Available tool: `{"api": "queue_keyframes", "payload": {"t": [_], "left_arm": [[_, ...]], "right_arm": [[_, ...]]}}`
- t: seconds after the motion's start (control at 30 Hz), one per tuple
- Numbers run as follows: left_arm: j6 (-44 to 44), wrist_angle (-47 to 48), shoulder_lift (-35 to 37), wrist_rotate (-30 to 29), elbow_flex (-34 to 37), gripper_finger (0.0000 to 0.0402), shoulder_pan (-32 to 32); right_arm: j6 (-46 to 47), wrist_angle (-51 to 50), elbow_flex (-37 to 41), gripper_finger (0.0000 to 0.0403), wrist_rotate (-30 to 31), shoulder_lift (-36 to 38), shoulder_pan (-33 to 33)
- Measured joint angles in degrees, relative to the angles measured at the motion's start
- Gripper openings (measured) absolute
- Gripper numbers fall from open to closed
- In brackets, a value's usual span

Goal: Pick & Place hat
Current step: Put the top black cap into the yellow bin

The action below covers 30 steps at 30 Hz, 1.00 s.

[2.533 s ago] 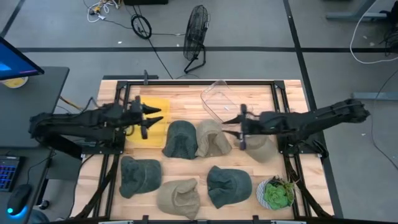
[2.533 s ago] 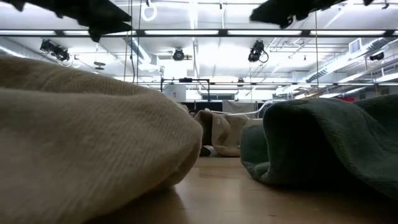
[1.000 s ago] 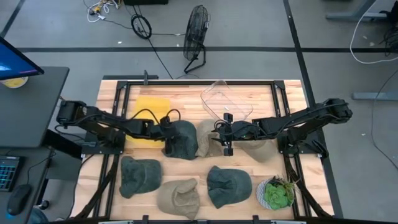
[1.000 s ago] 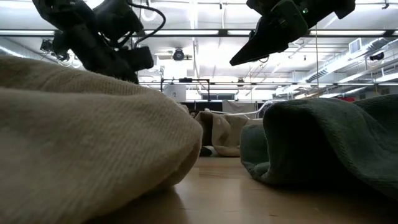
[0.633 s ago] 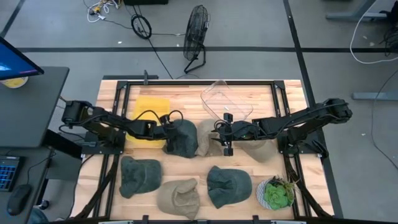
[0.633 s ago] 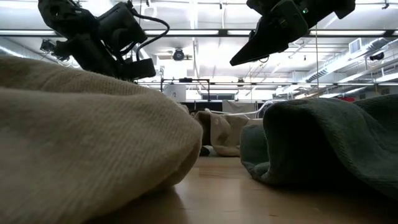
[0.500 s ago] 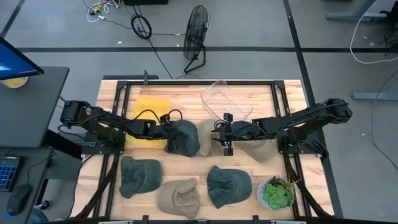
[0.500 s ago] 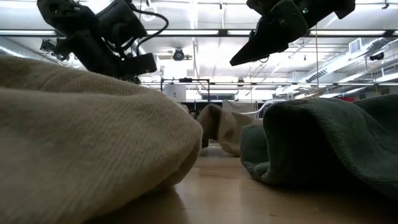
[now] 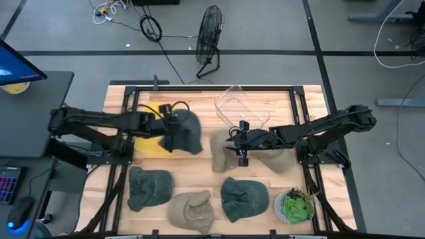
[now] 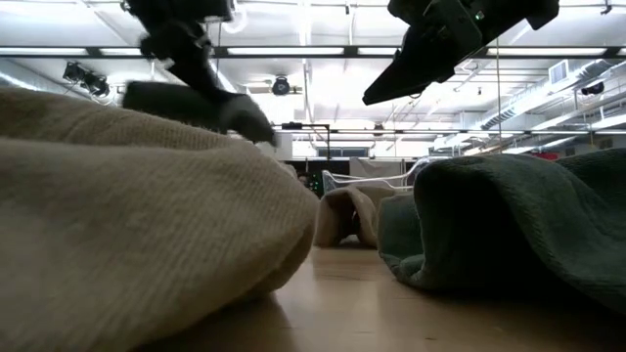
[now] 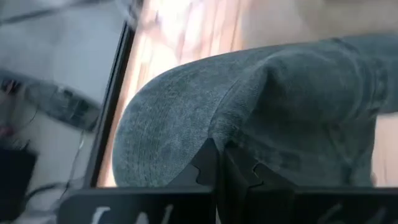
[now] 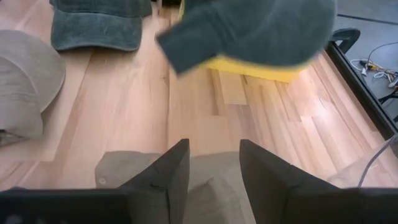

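Next, the left gripper releases the dark green hat into the yellow bin (image 9: 170, 124), lower down and farther from the clear plastic bin than it is now.
My left gripper (image 9: 170, 126) is shut on a dark green hat (image 9: 185, 133) that hangs in the air over the right edge of the yellow bin (image 9: 151, 130). The low view shows this hat (image 10: 201, 104) well above the table. My right gripper (image 12: 211, 167) stands open just above a tan hat (image 12: 205, 183), whose crown rests on the wood at mid-table (image 9: 224, 150); its fingers stand apart from the cloth. A second tan hat (image 9: 277, 159) lies under my right arm. My left gripper pinches a raised fold of the dark green hat's crown (image 11: 231, 138) between its two shut fingers. The fingers come from the table's left, slanting down. The hat is lifted clear of the table and hangs from the fingers, its brim (image 12: 181, 45) sticking out sideways.
A clear plastic bin (image 9: 240, 106) stands at the far middle. Along the near edge lie a dark green hat (image 9: 149, 188), a tan hat (image 9: 191, 210) and another dark green hat (image 9: 244, 198), with a potted plant (image 9: 295, 206) at the near right.
My left gripper has taken hold of the dark green hat beside the tan one, lifted it clear of the table and carried it toward the table's left and far edge, over the yellow bin. My right gripper has stayed almost still.
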<state>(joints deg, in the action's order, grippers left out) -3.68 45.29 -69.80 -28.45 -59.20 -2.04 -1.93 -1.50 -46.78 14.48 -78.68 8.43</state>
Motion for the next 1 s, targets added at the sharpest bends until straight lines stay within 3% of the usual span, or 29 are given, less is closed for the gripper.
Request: {"api": "queue_keyframes", "payload": {"t": [0.13, 0.4, 0.63, 0.87, 1.0], "left_arm": [[-0.7, 15.3, 1.2, -0.6, -5.1, 0.0008, 0.0], [-6.0, 32.5, 1.7, -8.0, -5.7, 0.0007, 2.5], [-8.9, 27.6, 1.6, -7.8, -0.7, 0.0007, 10.5], [-16.4, 8.1, 1.6, -4.6, 8.8, 0.0013, 14.6], [-17.7, 1.4, 1.6, -4.3, 11.3, 0.0012, 14.8]], "right_arm": [[0.0, 0.0, 0.0, 0.0146, 0.0, 0.0, 0.0], [0.0, 0.1, 0.0, 0.0146, 0.0, 0.0, 0.0], [-0.3, 0.1, 0.0, 0.0146, 0.0, 0.0, 0.0], [-0.3, 0.1, 0.0, 0.0146, 0.0, 0.0, 0.0], [-0.5, 0.1, 0.0, 0.0146, 0.0, 0.0, 0.0]]}}
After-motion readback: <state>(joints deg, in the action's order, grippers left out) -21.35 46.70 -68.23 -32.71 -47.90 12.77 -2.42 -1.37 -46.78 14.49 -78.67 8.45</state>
